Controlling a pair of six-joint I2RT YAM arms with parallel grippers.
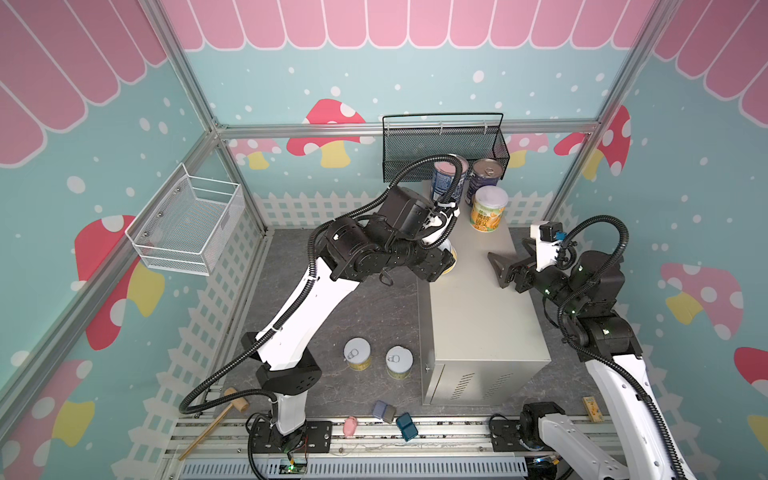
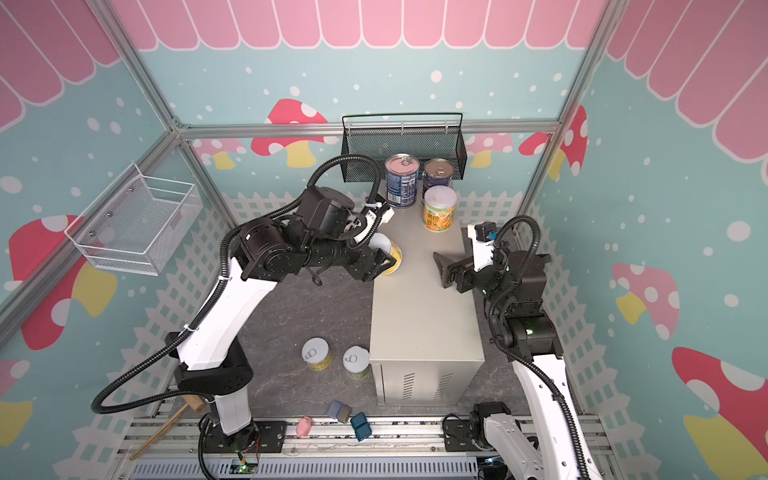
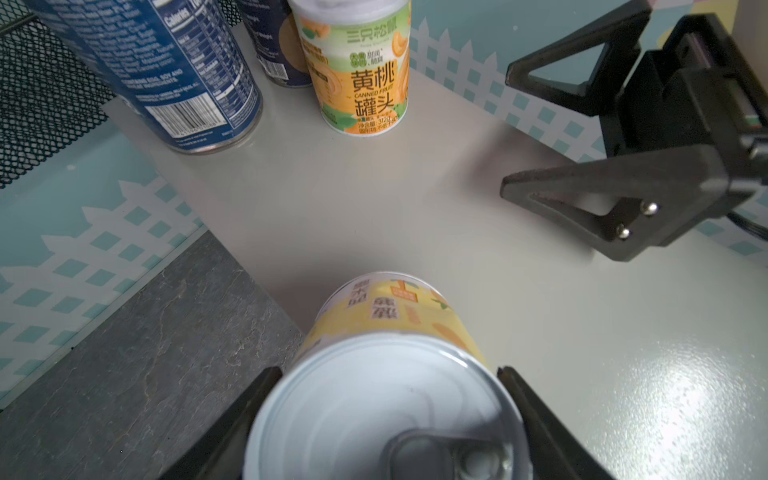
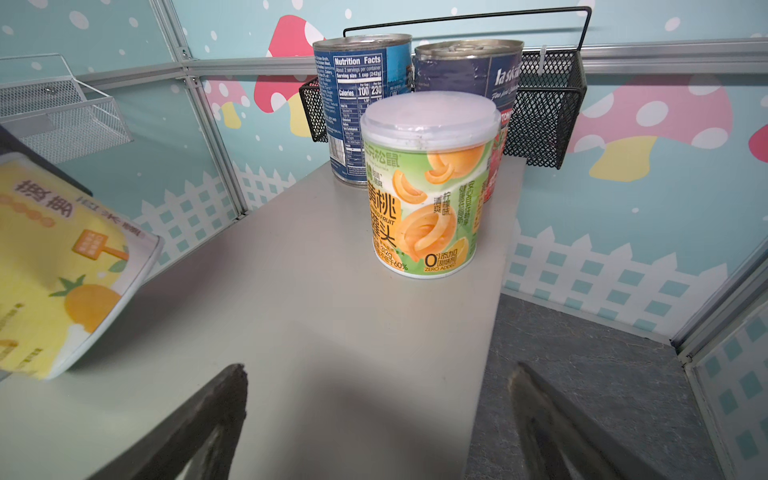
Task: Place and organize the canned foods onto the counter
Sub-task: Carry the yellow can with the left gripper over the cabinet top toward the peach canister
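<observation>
My left gripper is holding the yellow-labelled can at a slant at the counter's edge, so I need to stand it upright, open, then grip it again and move it beside the peach can (image 2: 404,222).
My left gripper (image 3: 388,370) is shut on a yellow-labelled can (image 3: 382,395), one finger on each side just under its pale pull-tab lid. In a top view this can (image 2: 388,255) hangs tilted at the left edge of the beige counter (image 1: 478,316). At the counter's back stand two dark blue cans (image 1: 446,180) (image 1: 486,174), with a yellow peach can (image 1: 488,212) in front of them. Two more yellow cans (image 1: 357,353) (image 1: 399,361) stand upright on the floor left of the counter. My right gripper (image 4: 379,368) stands open and empty over the counter's right edge.
A black mesh basket (image 1: 444,145) hangs on the back wall just behind the blue cans. A white wire basket (image 1: 187,224) is on the left wall. A wooden mallet (image 1: 220,415) and small pink and blue blocks (image 1: 384,411) lie by the front rail.
</observation>
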